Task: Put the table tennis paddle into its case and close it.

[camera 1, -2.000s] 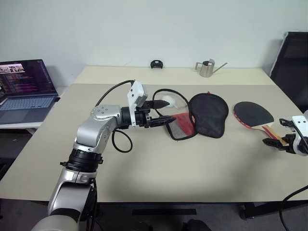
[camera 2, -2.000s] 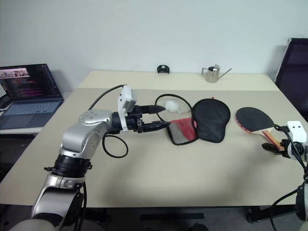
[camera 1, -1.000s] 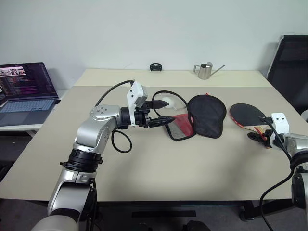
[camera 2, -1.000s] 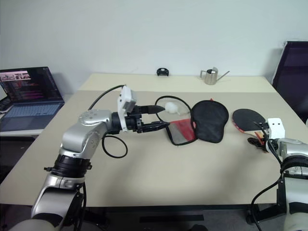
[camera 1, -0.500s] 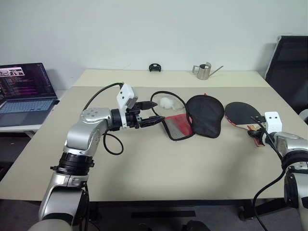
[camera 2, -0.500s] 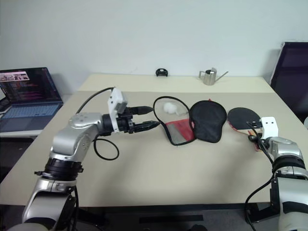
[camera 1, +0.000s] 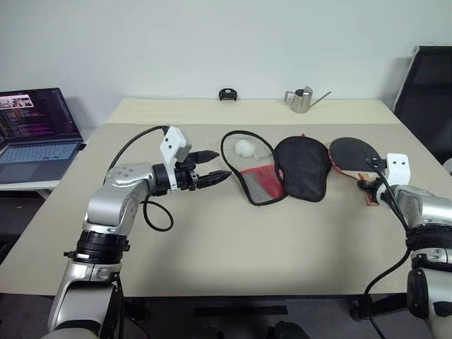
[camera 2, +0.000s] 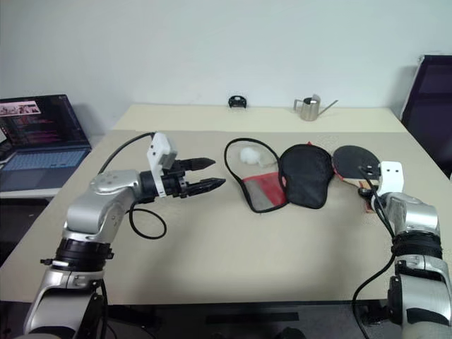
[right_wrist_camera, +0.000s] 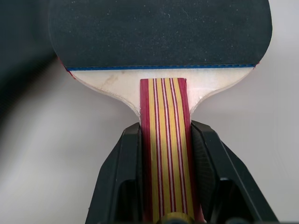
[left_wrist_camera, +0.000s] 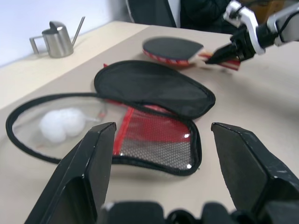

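Note:
My right gripper is holding the table tennis paddle, and I should release it inside the black half of the open case point(camera 1: 298, 161).
The case point(camera 1: 302, 167) lies unzipped and spread open mid-table: a black half, a red mesh panel point(left_wrist_camera: 154, 140), and a clear flap with two white balls point(camera 1: 244, 148) in it. Just right of it is the table tennis paddle point(camera 1: 351, 152), black face up. In the right wrist view my right gripper point(right_wrist_camera: 166, 133) is shut on its striped handle point(right_wrist_camera: 164, 107). Whether the blade is clear of the table I cannot tell. My left gripper point(camera 1: 221, 164) hangs open a short way left of the case, touching nothing.
A metal watering can point(camera 1: 300, 101) and a small black object point(camera 1: 227, 94) stand at the table's far edge. An open laptop point(camera 1: 35, 127) sits on a side desk at the left. A black chair point(camera 1: 424, 85) is beyond the right edge.
My right gripper has shut on the paddle's handle and carried it left, close to the case. My left gripper has drawn back left, off the case's rim.

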